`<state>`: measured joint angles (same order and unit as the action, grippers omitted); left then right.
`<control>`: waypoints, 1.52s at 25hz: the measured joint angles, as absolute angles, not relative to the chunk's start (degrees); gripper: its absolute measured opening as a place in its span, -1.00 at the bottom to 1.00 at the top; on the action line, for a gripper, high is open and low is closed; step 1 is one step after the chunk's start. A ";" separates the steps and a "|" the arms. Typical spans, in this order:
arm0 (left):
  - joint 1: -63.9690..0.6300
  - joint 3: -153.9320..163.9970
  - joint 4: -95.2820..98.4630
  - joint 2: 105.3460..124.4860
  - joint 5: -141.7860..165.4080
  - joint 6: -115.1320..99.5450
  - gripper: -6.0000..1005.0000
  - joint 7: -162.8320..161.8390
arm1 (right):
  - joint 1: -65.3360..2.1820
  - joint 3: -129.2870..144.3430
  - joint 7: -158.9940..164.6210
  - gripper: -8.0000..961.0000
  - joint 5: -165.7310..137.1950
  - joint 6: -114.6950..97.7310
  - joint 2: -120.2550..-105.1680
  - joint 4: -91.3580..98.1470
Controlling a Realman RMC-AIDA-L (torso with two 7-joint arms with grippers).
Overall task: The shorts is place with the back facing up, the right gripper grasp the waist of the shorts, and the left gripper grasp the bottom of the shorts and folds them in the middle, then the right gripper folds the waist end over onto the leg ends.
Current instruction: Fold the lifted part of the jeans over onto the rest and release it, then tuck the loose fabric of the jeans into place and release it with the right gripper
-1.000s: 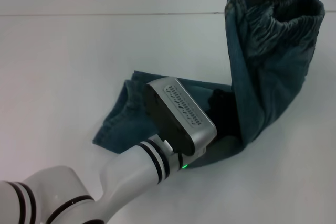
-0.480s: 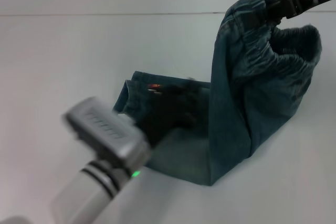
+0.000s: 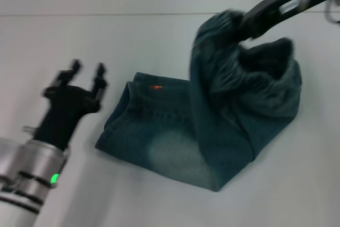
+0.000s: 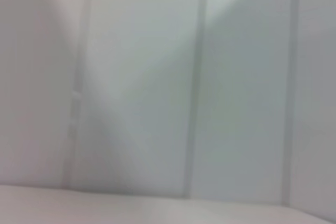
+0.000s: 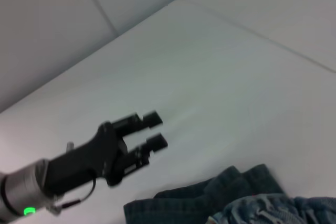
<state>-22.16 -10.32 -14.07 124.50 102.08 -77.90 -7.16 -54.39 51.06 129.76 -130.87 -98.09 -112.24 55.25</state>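
My right hand needs to release the waist on the leg ends [image 3: 153, 118], between the orange tag and pale bleached patch.
The shorts [image 3: 175, 142] lie on the white table, blue-green denim with a pale bleached patch, narrowed by a fold along the middle. My right gripper [image 3: 240, 25], black and reaching in from the upper right, is shut on the waist of the shorts [image 3: 220, 27] and holds that end lifted above the rest, draping down. The leg ends [image 3: 121, 111] lie flat at the left. My left gripper [image 3: 86, 70] stands open and empty to the left of the leg ends, apart from the cloth. In the right wrist view the left gripper [image 5: 152, 129] shows open above the shorts [image 5: 236, 198].
The white table [image 3: 79, 41] stretches to the left and front of the shorts. A pale wall meets it at the back. The left wrist view shows pale wall panels and a strip of the white table below.
My left gripper has let go of the shorts and pulled back to the left, now open. My right gripper has carried the lifted waist leftward and a little lower.
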 joint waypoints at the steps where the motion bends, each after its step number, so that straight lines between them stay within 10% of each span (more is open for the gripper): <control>1: -21.11 -11.42 -13.28 124.48 102.06 -79.15 0.01 -8.29 | -55.21 51.86 128.71 -0.68 -130.90 -97.63 -112.50 53.97; 18: -16.66 -17.57 -10.61 124.45 101.86 -83.60 0.55 -10.20 | -65.19 64.05 114.79 -0.64 -132.95 -88.04 -119.49 39.48; 28: -16.90 -17.69 -10.54 124.45 101.86 -82.55 0.55 -10.20 | -67.71 66.09 113.61 -0.62 -132.82 -84.86 -119.93 33.18; 38: -17.15 -19.22 -10.54 124.45 101.86 -82.04 0.55 -10.20 | -67.53 66.13 114.03 -0.15 -132.68 -85.74 -119.80 33.52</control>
<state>-17.15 -19.22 -10.54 124.45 101.86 -82.04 -10.20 -67.53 66.13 114.03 -132.68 -85.74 -119.80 33.52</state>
